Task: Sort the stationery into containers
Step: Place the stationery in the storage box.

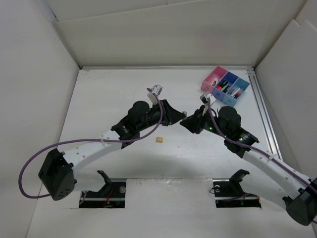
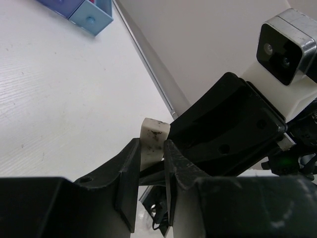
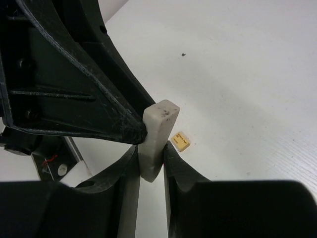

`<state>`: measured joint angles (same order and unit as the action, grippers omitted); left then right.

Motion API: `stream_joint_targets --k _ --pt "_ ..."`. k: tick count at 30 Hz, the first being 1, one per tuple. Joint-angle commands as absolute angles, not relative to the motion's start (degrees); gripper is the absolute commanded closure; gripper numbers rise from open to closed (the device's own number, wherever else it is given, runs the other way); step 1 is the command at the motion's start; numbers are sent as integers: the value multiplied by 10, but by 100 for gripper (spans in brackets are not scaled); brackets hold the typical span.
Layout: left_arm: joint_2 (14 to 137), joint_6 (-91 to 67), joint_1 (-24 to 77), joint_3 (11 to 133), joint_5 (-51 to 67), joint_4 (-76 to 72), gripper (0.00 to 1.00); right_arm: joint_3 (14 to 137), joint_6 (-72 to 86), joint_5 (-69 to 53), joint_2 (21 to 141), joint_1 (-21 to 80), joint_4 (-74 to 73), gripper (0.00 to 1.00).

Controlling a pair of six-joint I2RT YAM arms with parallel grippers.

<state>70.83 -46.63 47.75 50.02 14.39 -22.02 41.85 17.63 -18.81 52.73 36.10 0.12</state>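
Observation:
My right gripper will release the whitish eraser block, now hanging above the table middle, inside the near end of the pink bin [image 1: 211, 83].
A whitish eraser block [image 2: 152, 134] [image 3: 158, 124] hangs above the table middle, held from both sides. My left gripper [image 2: 151, 148] [image 1: 175, 116] is shut on one end. My right gripper [image 3: 151, 151] [image 1: 184, 121] is shut on the other end, and the two grippers meet tip to tip. A small yellowish eraser [image 1: 159, 140] [image 3: 180, 141] lies on the table below and left of them. The containers [image 1: 225, 85] [image 2: 91, 17], a tray of joined pink, dark blue and light blue bins, stand at the back right with markers and pens inside.
White walls enclose the table [image 1: 109, 104] on three sides. A metal rail [image 1: 262, 109] runs along the right edge beside the tray. Both arm bases and their cables sit at the near edge.

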Motion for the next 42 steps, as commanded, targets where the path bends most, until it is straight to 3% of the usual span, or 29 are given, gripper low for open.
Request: stream_joint_targets --k 1,4,8,9,13,21,28,42 --pt "700 -474 481 487 167 -241 100 440 175 -179 518 366 43 87" --pt "694 -469 481 487 162 -236 100 440 175 -172 518 366 43 91" --pt "683 -458 481 498 135 -211 78 440 180 -160 523 366 43 91" --pt "675 -450 481 498 121 -200 65 440 180 -160 523 360 43 91" --pt "663 -425 481 511 91 -169 48 440 180 -160 534 349 43 91" --pt "617 -390 481 522 19 -132 38 452 175 -160 551 321 33 91" --pt "575 -364 481 503 -29 -83 36 495 142 -140 584 234 -3 91" --pt "556 -376 481 343 -41 -48 36 702 116 -38 840 68 -50 91"
